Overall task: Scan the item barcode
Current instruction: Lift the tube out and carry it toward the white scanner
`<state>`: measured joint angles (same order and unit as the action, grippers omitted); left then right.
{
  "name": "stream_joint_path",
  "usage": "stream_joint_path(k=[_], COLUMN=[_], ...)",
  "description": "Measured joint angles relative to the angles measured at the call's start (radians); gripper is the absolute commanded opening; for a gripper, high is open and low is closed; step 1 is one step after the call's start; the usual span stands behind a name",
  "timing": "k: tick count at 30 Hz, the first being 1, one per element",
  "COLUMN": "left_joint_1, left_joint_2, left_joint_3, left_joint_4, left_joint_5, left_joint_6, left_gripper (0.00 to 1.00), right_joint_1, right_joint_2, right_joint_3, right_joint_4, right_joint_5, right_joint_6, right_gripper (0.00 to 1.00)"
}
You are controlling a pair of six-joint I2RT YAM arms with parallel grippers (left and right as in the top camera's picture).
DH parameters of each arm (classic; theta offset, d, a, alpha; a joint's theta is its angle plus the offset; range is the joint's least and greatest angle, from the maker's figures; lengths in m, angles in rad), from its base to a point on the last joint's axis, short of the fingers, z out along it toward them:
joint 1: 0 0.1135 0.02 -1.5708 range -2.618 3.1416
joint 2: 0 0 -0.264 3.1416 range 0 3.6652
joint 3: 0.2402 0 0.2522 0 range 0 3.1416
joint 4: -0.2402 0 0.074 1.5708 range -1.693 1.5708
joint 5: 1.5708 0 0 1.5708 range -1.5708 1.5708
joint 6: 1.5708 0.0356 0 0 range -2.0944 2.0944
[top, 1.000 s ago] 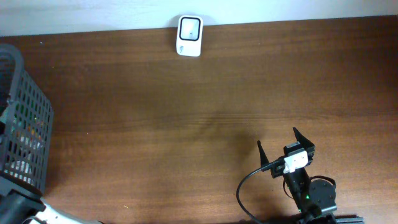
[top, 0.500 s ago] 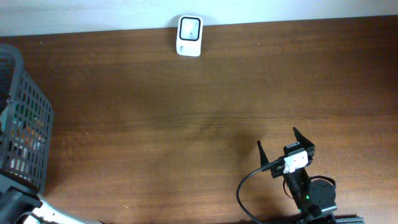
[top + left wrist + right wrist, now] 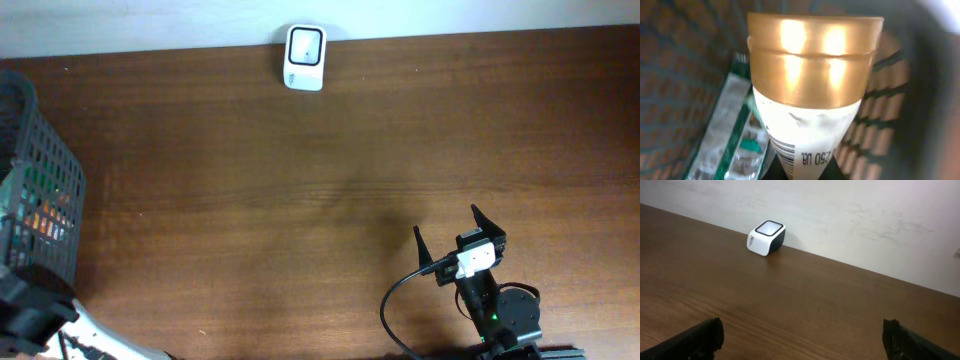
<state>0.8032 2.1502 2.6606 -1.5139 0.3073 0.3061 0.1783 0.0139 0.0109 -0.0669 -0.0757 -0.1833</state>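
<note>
I should use my left gripper to set the white tube free on the open brown table, straight out from the white scanner (image 3: 289, 193). The tube is now inside the gray mesh basket.
In the left wrist view a white tube (image 3: 807, 127) with a wide gold cap (image 3: 812, 65) fills the frame, cap end toward the camera. Its barcode (image 3: 785, 150) shows on the lower left side. My left gripper (image 3: 802, 172) is shut on the tube's narrow end, inside the gray mesh basket (image 3: 50, 190) at the table's left edge. The white scanner (image 3: 304, 57) stands at the far edge of the table, also seen as the scanner (image 3: 766, 237) by the wall. My right gripper (image 3: 446, 221) hovers open near the front right, nothing between its fingers (image 3: 705, 337).
A green and white packet (image 3: 725, 140) lies in the basket beside the tube. The basket's mesh walls (image 3: 875, 120) close in around the left gripper. The brown wooden table (image 3: 330, 170) stretches between basket and scanner.
My left gripper has closed on the tube. In the overhead view the left arm has shifted up along the basket's near end. The right arm has not moved.
</note>
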Motion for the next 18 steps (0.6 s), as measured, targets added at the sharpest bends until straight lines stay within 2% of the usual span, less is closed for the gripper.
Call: stream_joint_path(k=[8, 18], left_joint_1=[-0.153, -0.519], left_joint_2=[-0.003, -0.014], left_joint_3=[0.430, 0.426], left_joint_4=[-0.077, -0.179], left_joint_5=[0.020, 0.069], left_joint_6=[-0.193, -0.225], left_gripper=[0.00, 0.00], right_joint_1=[0.000, 0.000], right_joint_2=[0.000, 0.000], right_joint_3=[0.000, 0.000], right_joint_4=[0.000, 0.000], right_joint_5=[0.000, 0.000], right_joint_6=[0.000, 0.000], right_gripper=[0.98, 0.98])
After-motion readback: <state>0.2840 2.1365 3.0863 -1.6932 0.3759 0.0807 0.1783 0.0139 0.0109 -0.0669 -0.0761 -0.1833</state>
